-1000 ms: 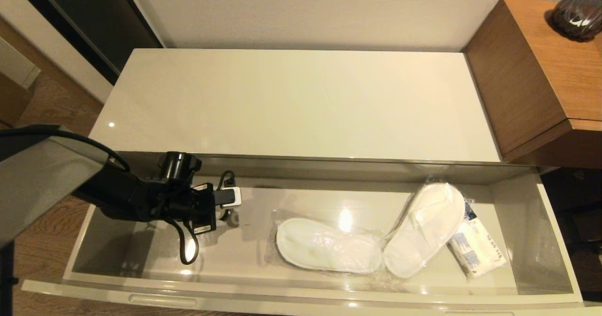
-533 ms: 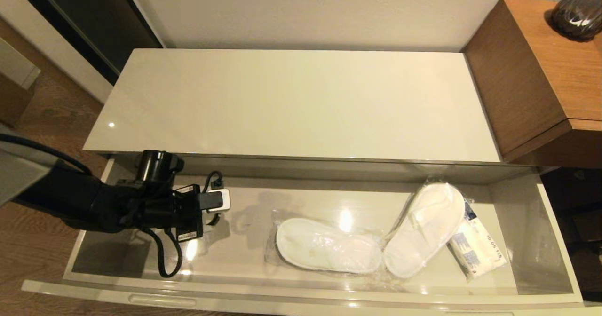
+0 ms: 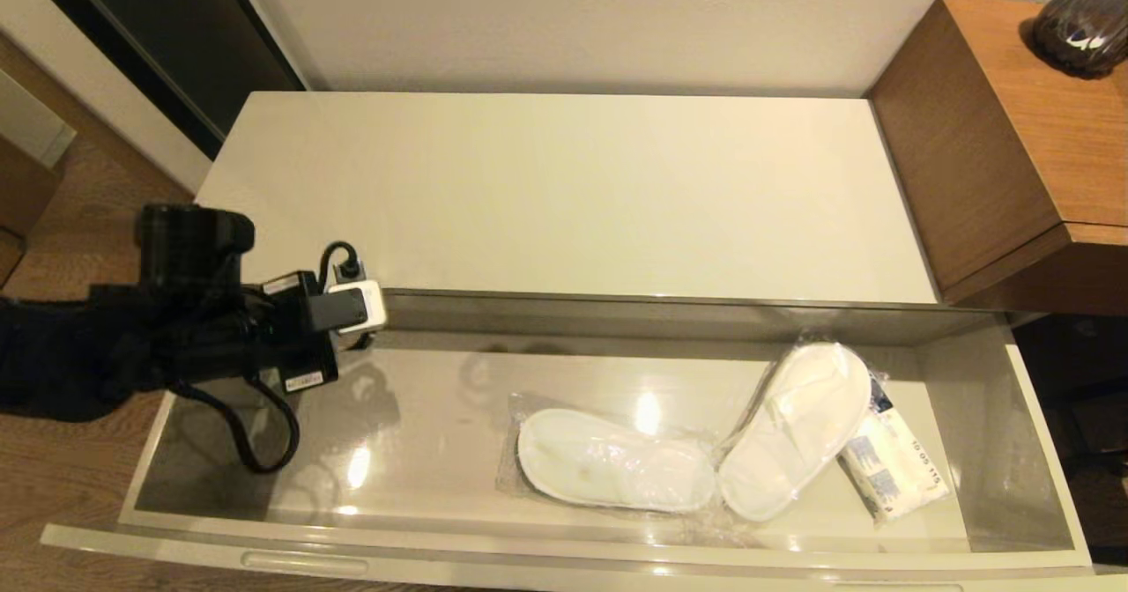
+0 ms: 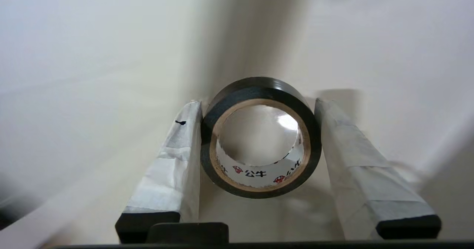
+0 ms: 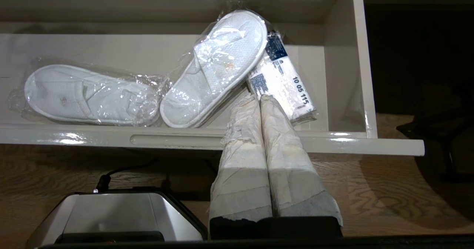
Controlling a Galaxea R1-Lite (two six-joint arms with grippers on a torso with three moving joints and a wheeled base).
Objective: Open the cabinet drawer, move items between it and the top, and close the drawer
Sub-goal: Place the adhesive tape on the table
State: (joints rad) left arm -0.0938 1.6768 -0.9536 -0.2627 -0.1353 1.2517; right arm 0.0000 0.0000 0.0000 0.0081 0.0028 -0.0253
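I should set the black tape roll down with my left gripper on the cabinet top near its front edge [image 3: 397,232], far from the brown wooden unit.
The cabinet drawer [image 3: 529,553] stands pulled out. Inside it lie two white slippers in clear plastic, one flat [image 3: 612,473] and one leaning [image 3: 793,429]. My left arm [image 3: 291,336] hangs over the drawer's back left corner, at the front left edge of the top [image 3: 564,196]. In the left wrist view my left gripper [image 4: 257,104] is shut on the black tape roll [image 4: 259,88], which lies flat between the taped fingers [image 4: 177,156], its hole facing the camera. My right gripper [image 5: 257,98] is shut and empty, low in front of the drawer front [image 5: 185,139].
A white packet with blue print [image 3: 894,469] lies beside the leaning slipper at the drawer's right end. A taller brown wooden unit [image 3: 996,134] with a dark vase [image 3: 1084,15] stands to the right. Wood floor [image 5: 389,189] lies below the drawer.
My left arm has risen out of the drawer's left part and swung left and back, up to the level of the top's front left edge.
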